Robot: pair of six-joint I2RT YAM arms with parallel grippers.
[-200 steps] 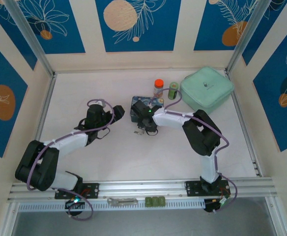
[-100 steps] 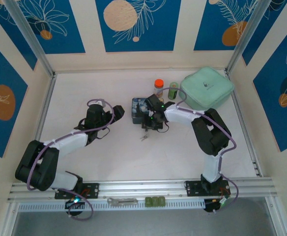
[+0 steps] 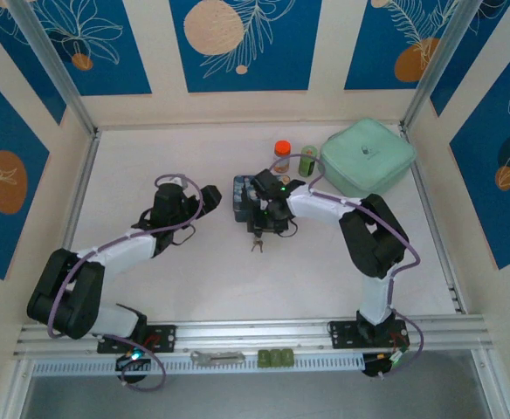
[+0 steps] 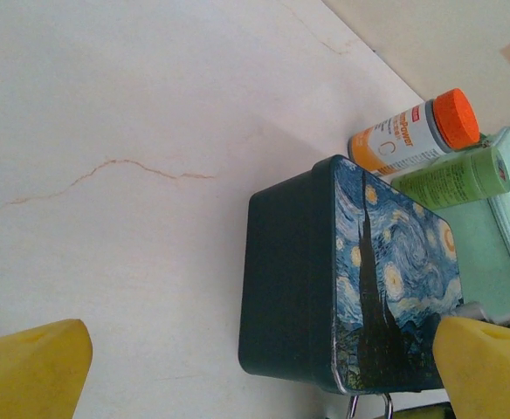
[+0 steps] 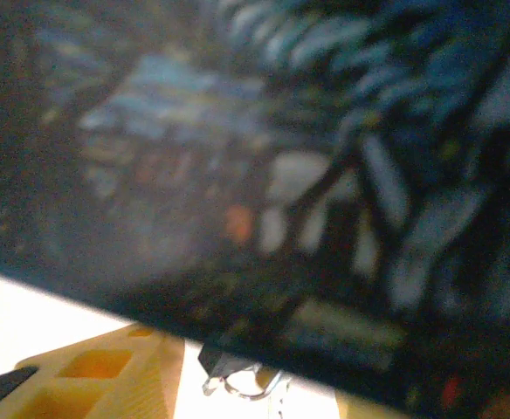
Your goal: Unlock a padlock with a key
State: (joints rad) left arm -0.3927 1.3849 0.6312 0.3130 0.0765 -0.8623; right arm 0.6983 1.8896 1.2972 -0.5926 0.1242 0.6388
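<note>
Next, my right gripper draws back and pinches the padlock's dark body [image 5: 223, 361] from the front, as it is reaching over the box's near edge, which partly covers the padlock.
A blue starry-painted box [image 3: 248, 194] stands mid-table. My right gripper [image 3: 269, 216] hovers at its near edge. In the right wrist view the blurred box [image 5: 264, 175] is very close. Under its edge sits the padlock [image 5: 236, 374], a tiny dark body with a silvery loop. It lies between my right gripper's [image 5: 259, 397] yellow fingers [image 5: 106, 371], which stand apart from it. A tiny metal piece [image 3: 257, 244] lies on the table before the box; I cannot tell whether it is the key. My left gripper [image 3: 209, 199] is wide open left of the box [image 4: 342, 279], yellow fingertips [image 4: 28, 371] spread, holding nothing.
An orange-capped bottle [image 3: 281, 155] and a green bottle [image 3: 307, 161] stand behind the box, with a mint-green case [image 3: 367, 160] to their right. A silvery loop [image 4: 368, 406] shows below the box's near corner. A grey flat tool [image 3: 217, 356] lies on the front rail.
My right gripper has moved a little to the right at the box's near edge, and its fingers have spread. The left arm has not moved.
</note>
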